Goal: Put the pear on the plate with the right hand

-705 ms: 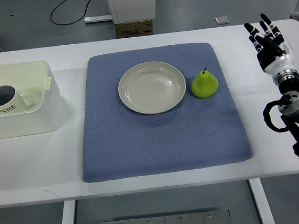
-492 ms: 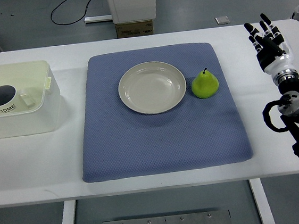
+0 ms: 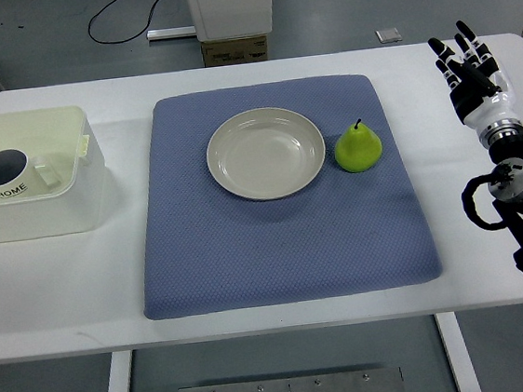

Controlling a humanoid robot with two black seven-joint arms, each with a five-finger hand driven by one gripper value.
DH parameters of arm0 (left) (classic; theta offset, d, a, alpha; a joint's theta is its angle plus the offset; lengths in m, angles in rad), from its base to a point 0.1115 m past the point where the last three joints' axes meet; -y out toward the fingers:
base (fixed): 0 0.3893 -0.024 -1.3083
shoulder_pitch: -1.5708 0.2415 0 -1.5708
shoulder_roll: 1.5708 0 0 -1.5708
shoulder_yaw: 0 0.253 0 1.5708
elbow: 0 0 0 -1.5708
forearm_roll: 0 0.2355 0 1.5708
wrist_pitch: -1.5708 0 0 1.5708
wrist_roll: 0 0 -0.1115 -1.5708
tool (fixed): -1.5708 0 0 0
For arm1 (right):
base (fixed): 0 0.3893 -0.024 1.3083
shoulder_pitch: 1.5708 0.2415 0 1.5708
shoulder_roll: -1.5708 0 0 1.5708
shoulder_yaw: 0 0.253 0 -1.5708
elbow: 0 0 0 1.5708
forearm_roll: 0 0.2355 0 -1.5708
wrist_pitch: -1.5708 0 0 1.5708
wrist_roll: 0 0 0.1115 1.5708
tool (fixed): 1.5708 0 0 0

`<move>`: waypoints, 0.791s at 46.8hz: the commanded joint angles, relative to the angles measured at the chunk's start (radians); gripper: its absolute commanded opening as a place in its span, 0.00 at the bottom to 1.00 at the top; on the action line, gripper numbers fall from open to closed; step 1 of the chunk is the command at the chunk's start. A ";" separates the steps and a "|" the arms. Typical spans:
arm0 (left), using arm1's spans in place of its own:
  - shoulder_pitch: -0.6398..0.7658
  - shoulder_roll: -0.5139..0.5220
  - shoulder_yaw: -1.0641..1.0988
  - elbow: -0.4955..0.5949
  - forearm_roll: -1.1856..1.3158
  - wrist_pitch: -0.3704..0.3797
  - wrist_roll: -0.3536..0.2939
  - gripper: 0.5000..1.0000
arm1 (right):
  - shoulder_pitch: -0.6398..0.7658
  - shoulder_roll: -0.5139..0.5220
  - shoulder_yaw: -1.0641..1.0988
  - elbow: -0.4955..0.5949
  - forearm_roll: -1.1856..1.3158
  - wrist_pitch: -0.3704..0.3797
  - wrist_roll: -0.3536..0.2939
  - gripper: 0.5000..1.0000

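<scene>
I will close my right gripper around the round body (image 3: 362, 154) of the green pear, coming from the side away from the beige plate.
A green pear (image 3: 358, 146) stands upright on the blue mat (image 3: 285, 240), just right of an empty beige plate (image 3: 265, 152). My right hand (image 3: 469, 71) is over the table's right side, well right of the pear, with its fingers straight and spread, holding nothing. Its arm comes in from the right edge. The left arm does not show.
A cream bin (image 3: 30, 173) at the table's left holds a white mug (image 3: 6, 173). Beyond the table's far edge stand a white column base and a cardboard box (image 3: 234, 49). The table's front edge runs along the bottom.
The right hand has shifted very slightly to the right. The pear and plate have not moved.
</scene>
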 commanded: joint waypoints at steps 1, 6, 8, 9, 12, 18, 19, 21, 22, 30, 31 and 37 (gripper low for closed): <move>0.003 0.000 0.000 0.000 -0.001 0.000 0.001 1.00 | -0.001 -0.001 0.000 -0.001 0.000 0.001 0.001 1.00; 0.004 0.000 0.000 0.000 -0.001 0.000 0.001 1.00 | 0.000 -0.001 0.000 -0.001 0.000 0.010 0.001 1.00; 0.004 0.000 0.000 0.000 -0.001 0.000 -0.001 1.00 | 0.000 -0.001 0.000 -0.001 0.000 0.016 0.001 1.00; 0.004 0.000 0.000 0.000 -0.001 0.000 -0.001 1.00 | -0.001 -0.001 0.000 -0.001 0.000 0.021 0.001 1.00; 0.004 0.000 0.000 0.000 -0.001 0.000 0.001 1.00 | -0.001 -0.001 0.000 -0.001 0.000 0.033 -0.002 1.00; 0.004 0.000 0.000 0.000 0.001 0.000 -0.001 1.00 | 0.002 -0.001 -0.006 -0.001 0.000 0.050 -0.008 1.00; 0.004 0.000 0.000 0.000 -0.001 0.000 0.001 1.00 | 0.005 0.000 -0.006 -0.001 0.000 0.050 -0.008 1.00; 0.004 0.000 0.000 0.000 -0.001 0.000 0.001 1.00 | 0.010 0.000 -0.008 -0.001 0.000 0.050 -0.008 1.00; 0.004 0.000 0.000 0.000 -0.001 0.000 0.001 1.00 | 0.010 0.000 -0.008 -0.001 0.000 0.050 -0.008 1.00; 0.004 0.000 0.000 0.000 -0.001 0.000 -0.001 1.00 | 0.022 -0.004 -0.039 -0.009 0.000 0.050 -0.008 1.00; 0.004 0.000 0.000 0.000 -0.001 0.000 0.001 1.00 | 0.025 -0.004 -0.040 -0.009 0.000 0.050 -0.008 1.00; 0.004 0.000 0.000 0.000 -0.001 0.000 0.001 1.00 | 0.026 -0.004 -0.040 -0.012 0.000 0.050 -0.010 1.00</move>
